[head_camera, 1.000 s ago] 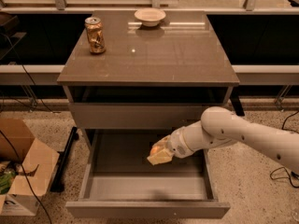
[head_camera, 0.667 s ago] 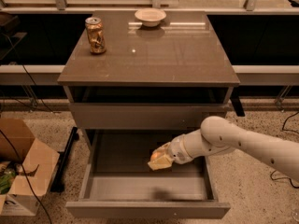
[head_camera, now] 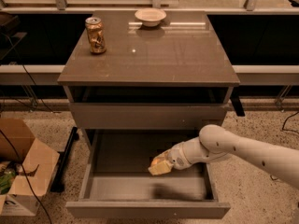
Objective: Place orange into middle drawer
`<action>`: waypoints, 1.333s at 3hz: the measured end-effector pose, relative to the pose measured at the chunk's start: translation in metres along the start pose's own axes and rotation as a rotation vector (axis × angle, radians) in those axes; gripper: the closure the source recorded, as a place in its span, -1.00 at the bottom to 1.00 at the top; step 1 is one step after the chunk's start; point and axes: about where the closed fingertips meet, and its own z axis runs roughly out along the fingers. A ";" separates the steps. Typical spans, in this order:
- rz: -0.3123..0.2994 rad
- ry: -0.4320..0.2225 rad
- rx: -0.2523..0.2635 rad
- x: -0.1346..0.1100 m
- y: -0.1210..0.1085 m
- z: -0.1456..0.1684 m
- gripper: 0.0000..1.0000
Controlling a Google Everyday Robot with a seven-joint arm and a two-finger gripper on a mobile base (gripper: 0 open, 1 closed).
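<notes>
My gripper is holding the orange. Next, I release it near the centre of the middle drawer's bottom (head_camera: 151, 173), next to the gripper's shadow.
The middle drawer (head_camera: 147, 209) is pulled out wide open below the cabinet top. My gripper (head_camera: 158, 167) reaches in from the right and hangs just above the drawer floor, right of centre. It is shut on the orange (head_camera: 154, 162), a small round fruit that shows between the yellowish fingers. A shadow of the gripper lies on the drawer floor in front of it.
A dented golden can (head_camera: 96, 35) and a white bowl (head_camera: 150, 17) stand on the cabinet top. The upper drawer front (head_camera: 147, 115) is closed. An open cardboard box (head_camera: 23, 171) and cables lie on the floor at the left.
My gripper has moved down and slightly toward the drawer's front with the orange still in it. The drawer, can and bowl have not moved.
</notes>
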 end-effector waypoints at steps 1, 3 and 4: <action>-0.013 0.019 0.034 0.002 -0.009 0.013 1.00; -0.035 0.062 0.063 0.021 -0.038 0.061 1.00; -0.002 0.070 0.080 0.039 -0.044 0.079 0.64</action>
